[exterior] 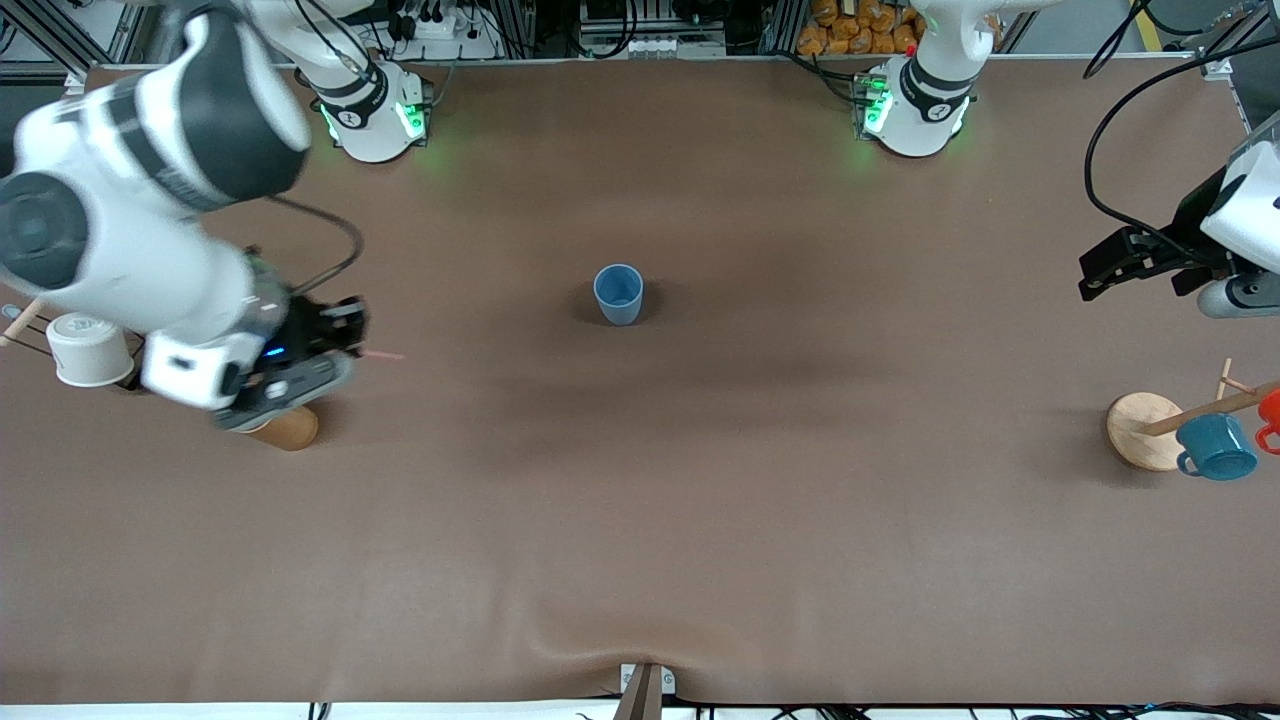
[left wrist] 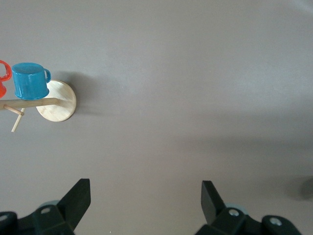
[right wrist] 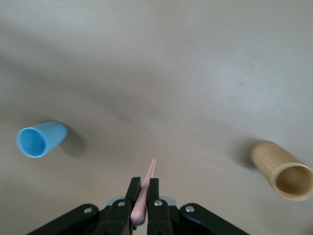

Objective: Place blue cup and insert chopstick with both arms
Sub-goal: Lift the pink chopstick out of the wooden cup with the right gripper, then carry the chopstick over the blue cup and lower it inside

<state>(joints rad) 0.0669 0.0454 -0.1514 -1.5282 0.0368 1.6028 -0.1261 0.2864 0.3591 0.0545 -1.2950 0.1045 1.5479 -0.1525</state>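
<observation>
Next, my right gripper lets go of the pale pink chopstick inside the blue cup [exterior: 620, 290] [right wrist: 35, 141] standing in the middle of the table, so that it leans in the cup's opening.
The blue cup [exterior: 618, 293] stands upright, mouth up, in the middle of the table; it also shows in the right wrist view [right wrist: 40, 139]. My right gripper [exterior: 352, 342] is shut on the pale pink chopstick [exterior: 386, 354], whose thin tip points out toward the cup. It hovers over the table near the right arm's end. In the right wrist view the chopstick [right wrist: 148, 182] is pinched between the closed fingers of the right gripper [right wrist: 144, 185]. My left gripper [exterior: 1098, 272] hangs open and empty over the left arm's end of the table; its spread shows in the left wrist view [left wrist: 145, 191].
A brown wooden cylinder [exterior: 288, 428] stands under the right wrist and shows in the right wrist view [right wrist: 283, 170]. A white mug [exterior: 88, 348] hangs on a rack beside it. At the left arm's end, a round-based wooden rack [exterior: 1140, 425] carries a teal mug [exterior: 1215, 447] and a red mug [exterior: 1270, 410].
</observation>
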